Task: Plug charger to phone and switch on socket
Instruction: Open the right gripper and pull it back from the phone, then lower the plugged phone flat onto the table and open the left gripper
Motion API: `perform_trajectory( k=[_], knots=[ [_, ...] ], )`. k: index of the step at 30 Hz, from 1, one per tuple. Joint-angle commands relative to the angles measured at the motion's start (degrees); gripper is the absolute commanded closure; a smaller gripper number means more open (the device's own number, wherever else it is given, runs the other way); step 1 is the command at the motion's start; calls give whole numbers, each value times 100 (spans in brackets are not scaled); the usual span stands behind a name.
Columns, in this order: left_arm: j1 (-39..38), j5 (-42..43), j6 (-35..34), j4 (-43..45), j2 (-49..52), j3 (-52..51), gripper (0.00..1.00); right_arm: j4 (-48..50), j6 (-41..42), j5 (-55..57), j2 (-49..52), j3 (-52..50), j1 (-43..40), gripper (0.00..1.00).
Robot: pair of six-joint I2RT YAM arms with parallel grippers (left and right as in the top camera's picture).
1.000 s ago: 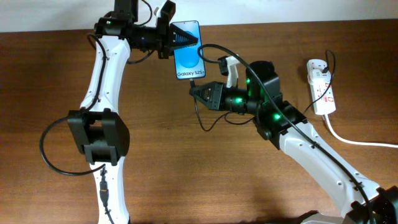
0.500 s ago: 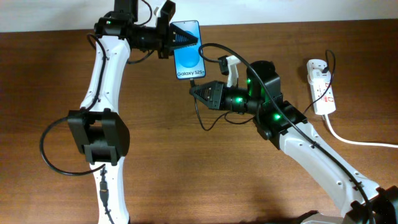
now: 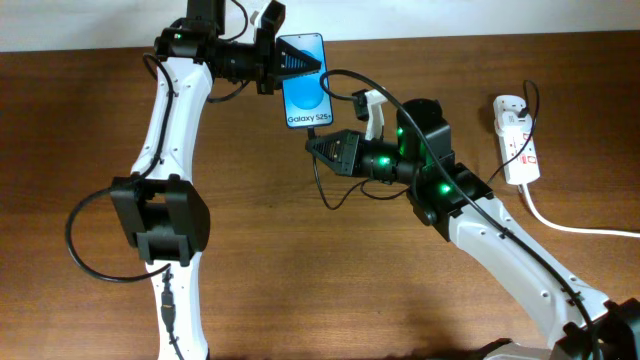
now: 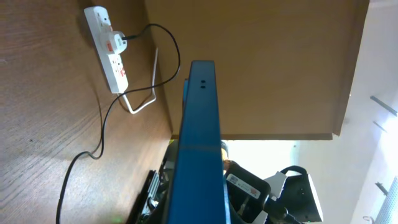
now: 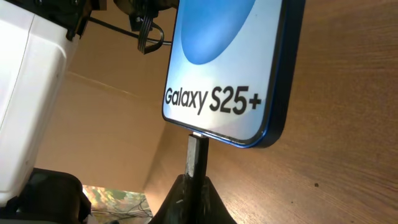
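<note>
The robot's left gripper should release the phone on the bare wood (image 3: 268, 167) between its own black-and-white arm and the right gripper.
My left gripper (image 3: 283, 62) is shut on the phone (image 3: 305, 94), holding it above the table's far middle with its blue "Galaxy S25+" screen up. In the left wrist view the phone (image 4: 198, 149) shows edge-on between the jaws. My right gripper (image 3: 316, 145) is shut on the charger plug (image 5: 198, 155), whose tip touches the phone's (image 5: 230, 68) bottom edge. The thin black charger cable (image 3: 325, 190) loops below the gripper and runs back to the socket (image 3: 517, 138), a white strip with red switches at the right, also in the left wrist view (image 4: 110, 48).
The socket's thick white cord (image 3: 570, 225) trails right across the table. The left arm's base (image 3: 158, 220) stands at the left. The wooden table's far edge (image 3: 450, 36) runs behind the phone.
The phone and left gripper have shifted slightly right. The right gripper has barely moved.
</note>
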Motion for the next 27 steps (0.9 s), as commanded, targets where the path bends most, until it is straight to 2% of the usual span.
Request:
perform_trajectory(
  k=[1, 3, 7, 9, 13, 19, 22, 26, 27],
  knots=[
    [-179, 240, 138, -79, -35, 57, 100, 260, -37, 654, 11, 129, -116, 96],
    [-179, 238, 138, -79, -35, 57, 100, 229, -39, 597, 11, 129, -116, 94],
    [-173, 238, 138, -76, -35, 57, 100, -173, -173, 479, 11, 127, -116, 76],
    [-173, 197, 136, -79, -35, 57, 100, -243, -262, 258, 4, 129, -116, 71],
    [-155, 83, 136, -76, -35, 57, 100, -343, -433, 48, -170, 129, -197, 67],
    [0, -459, 378, -90, -35, 57, 100, -1655, -1196, -149, -1014, 129, -1143, 59],
    [-2, -927, 748, -345, -35, 42, 100, -2114, -1460, -142, -1261, 129, -1552, 57],
    [-2, -2581, 1375, -1547, -35, 42, 100, -2638, -1873, 31, -1257, 129, -1685, 57],
    [-2, -2929, 1582, -1849, -35, 39, 100, -2761, -1878, 146, -1257, 129, -1685, 54]
  ],
)
